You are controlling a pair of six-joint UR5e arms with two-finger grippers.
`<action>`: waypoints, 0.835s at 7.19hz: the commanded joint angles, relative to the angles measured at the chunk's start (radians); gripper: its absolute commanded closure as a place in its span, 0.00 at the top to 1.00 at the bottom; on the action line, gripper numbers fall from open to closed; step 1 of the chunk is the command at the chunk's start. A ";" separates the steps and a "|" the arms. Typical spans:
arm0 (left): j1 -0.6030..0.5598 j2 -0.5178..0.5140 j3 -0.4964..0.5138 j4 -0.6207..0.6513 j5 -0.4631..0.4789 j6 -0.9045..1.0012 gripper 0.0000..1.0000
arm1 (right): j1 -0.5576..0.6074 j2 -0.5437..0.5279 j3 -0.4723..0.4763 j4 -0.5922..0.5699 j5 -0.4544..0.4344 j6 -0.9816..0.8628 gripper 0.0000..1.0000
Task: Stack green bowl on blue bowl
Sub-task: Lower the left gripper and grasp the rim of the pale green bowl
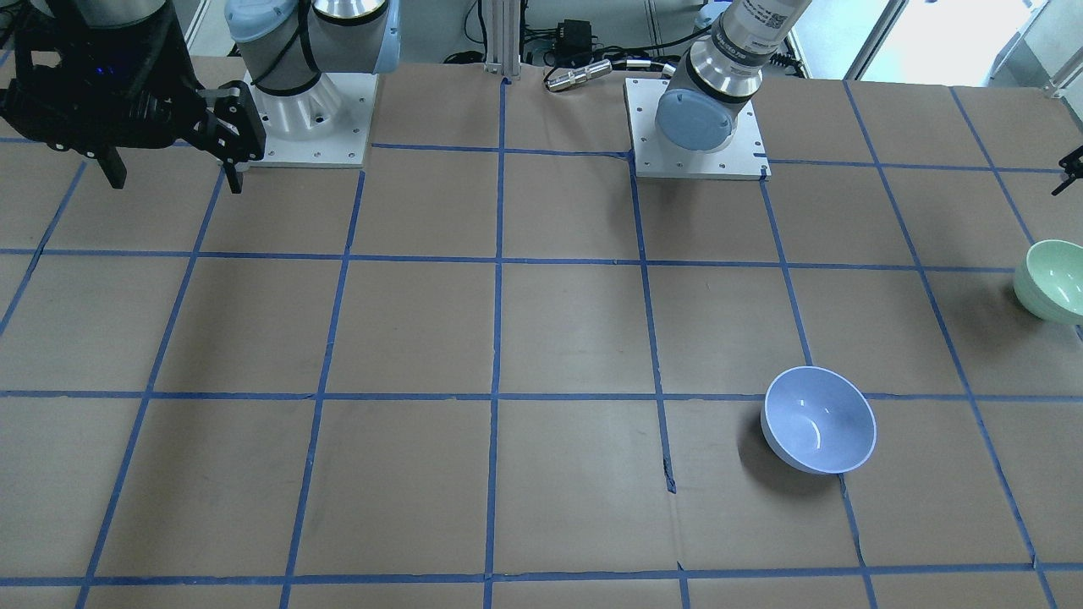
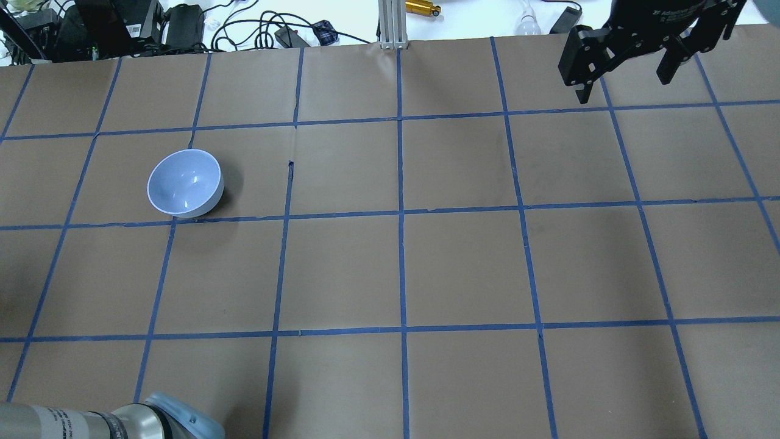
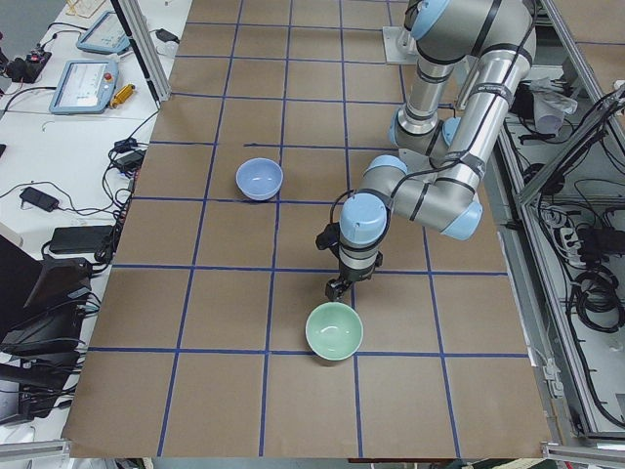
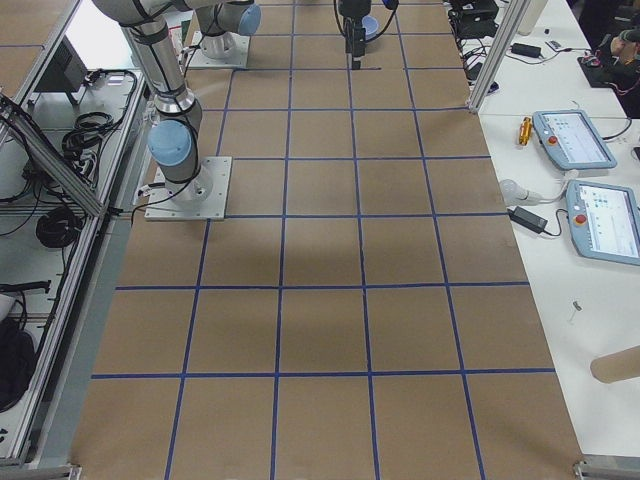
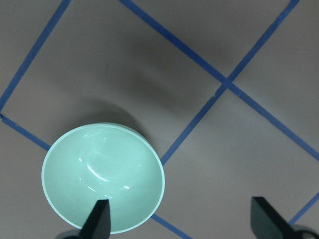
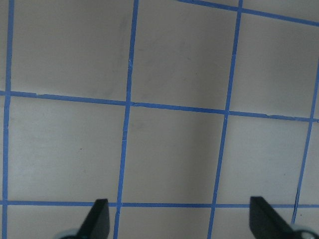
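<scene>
I will close my left gripper on the green bowl's rim point(image 1: 1032, 249) point(image 5: 164, 181), on the side that points toward the white plates under the arm bases.
The green bowl point(image 5: 103, 178) stands upright on the table, at the right edge of the front view point(image 1: 1053, 281) and nearest in the left side view point(image 3: 334, 330). My left gripper point(image 5: 182, 221) hangs open just above it. One fingertip point(image 5: 101, 218) is over the bowl's inside and the other is out past its rim. The blue bowl point(image 2: 184, 183) stands upright and empty about two squares away point(image 1: 819, 419). My right gripper point(image 2: 624, 82) is open and empty, high over the far right of the table point(image 1: 173, 173).
The table point(image 2: 402, 268) is brown paper with a blue tape grid. The arm bases point(image 1: 313, 118) stand on white plates on the robot's side. Cables and a metal post point(image 2: 390, 24) lie beyond the far edge.
</scene>
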 commanded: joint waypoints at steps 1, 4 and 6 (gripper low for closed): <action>0.029 -0.076 0.000 0.072 -0.025 0.080 1.00 | 0.000 0.000 0.000 0.000 0.000 0.000 1.00; 0.040 -0.168 -0.011 0.182 -0.050 0.170 1.00 | 0.000 0.000 0.000 0.000 0.000 0.000 1.00; 0.045 -0.197 -0.012 0.192 -0.055 0.174 1.00 | -0.001 0.000 0.000 0.000 0.000 0.000 1.00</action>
